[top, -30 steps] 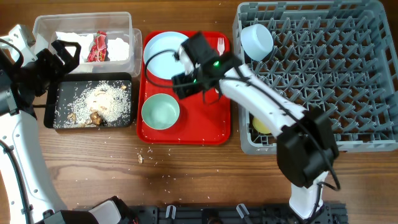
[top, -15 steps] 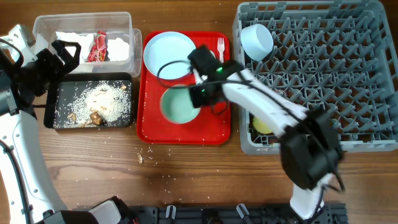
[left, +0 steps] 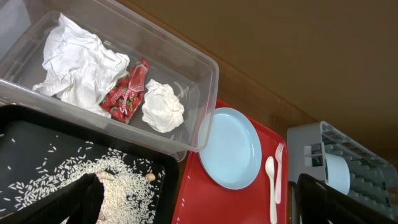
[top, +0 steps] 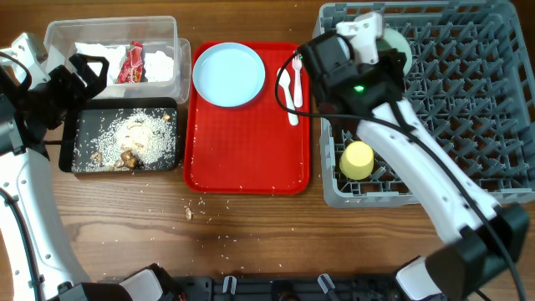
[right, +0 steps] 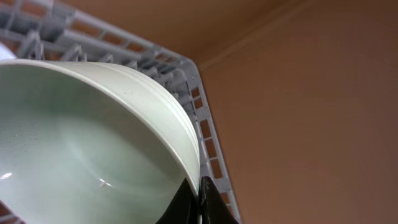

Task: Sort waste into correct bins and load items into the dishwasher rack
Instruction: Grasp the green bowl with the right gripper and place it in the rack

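Note:
Next, I let go of the pale green bowl with my right gripper in the dishwasher rack point(top: 364, 92), behind the yellow cup.
My right gripper point(right: 198, 190) is shut on the rim of the pale green bowl point(right: 93, 143), one finger inside and one outside. In the overhead view that gripper point(top: 378, 40) holds the bowl point(top: 399, 43) tilted over the far left corner of the dishwasher rack point(top: 451, 109). A yellow cup point(top: 358, 160) lies in the rack's near left part. On the red tray point(top: 247, 159) lie the light blue plate point(top: 229, 75), white spoon point(top: 287, 92) and fork point(top: 298, 73). My left gripper point(left: 199, 190) hangs open and empty above the bins. The light blue bowl is hidden under the right arm.
The clear tub point(top: 58, 38) holds a red wrapper point(left: 127, 90) and crumpled napkins point(left: 163, 106). The black tray point(top: 79, 163) in front of it holds rice and brown scraps point(top: 129, 138). Loose rice grains point(top: 201, 209) are scattered on the wooden table near the red tray.
My right gripper closed on the green bowl's rim, lifted it off the red tray and carried it right and back over the rack. The spoon now shows. The left arm has not moved.

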Available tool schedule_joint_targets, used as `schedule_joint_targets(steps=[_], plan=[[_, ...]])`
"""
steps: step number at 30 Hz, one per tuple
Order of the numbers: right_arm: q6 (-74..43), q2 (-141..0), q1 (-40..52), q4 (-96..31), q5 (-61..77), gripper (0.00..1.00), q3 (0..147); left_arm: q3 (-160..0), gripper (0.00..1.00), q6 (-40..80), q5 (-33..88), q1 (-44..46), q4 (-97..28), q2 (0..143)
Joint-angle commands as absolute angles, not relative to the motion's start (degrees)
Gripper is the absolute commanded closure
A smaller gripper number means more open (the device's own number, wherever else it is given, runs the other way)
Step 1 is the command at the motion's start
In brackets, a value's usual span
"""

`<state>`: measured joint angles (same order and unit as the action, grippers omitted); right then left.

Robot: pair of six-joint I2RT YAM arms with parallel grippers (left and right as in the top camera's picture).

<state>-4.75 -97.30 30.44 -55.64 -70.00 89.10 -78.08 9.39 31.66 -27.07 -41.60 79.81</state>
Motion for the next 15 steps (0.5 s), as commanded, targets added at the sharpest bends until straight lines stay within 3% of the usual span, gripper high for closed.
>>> schedule_joint_targets(steps=[1, 8, 15], plan=[[-3.0, -101.7, 30.7, -56.3, -73.8, 0.96, 88.5, -78.7, 0.00, 9.9, 32.7, -27.3, -41.5, 79.5], [-6.7, -106.7, 30.7, -59.1, -71.9, 0.96, 88.4, -78.7, 0.00, 9.9, 32.7, -27.3, -41.5, 79.5], [-6.0, -107.5, 30.7, -53.0, -69.0, 0.96, 85.2, -78.7, 0.00, 9.9, 32.7, -27.3, -41.5, 79.5]])
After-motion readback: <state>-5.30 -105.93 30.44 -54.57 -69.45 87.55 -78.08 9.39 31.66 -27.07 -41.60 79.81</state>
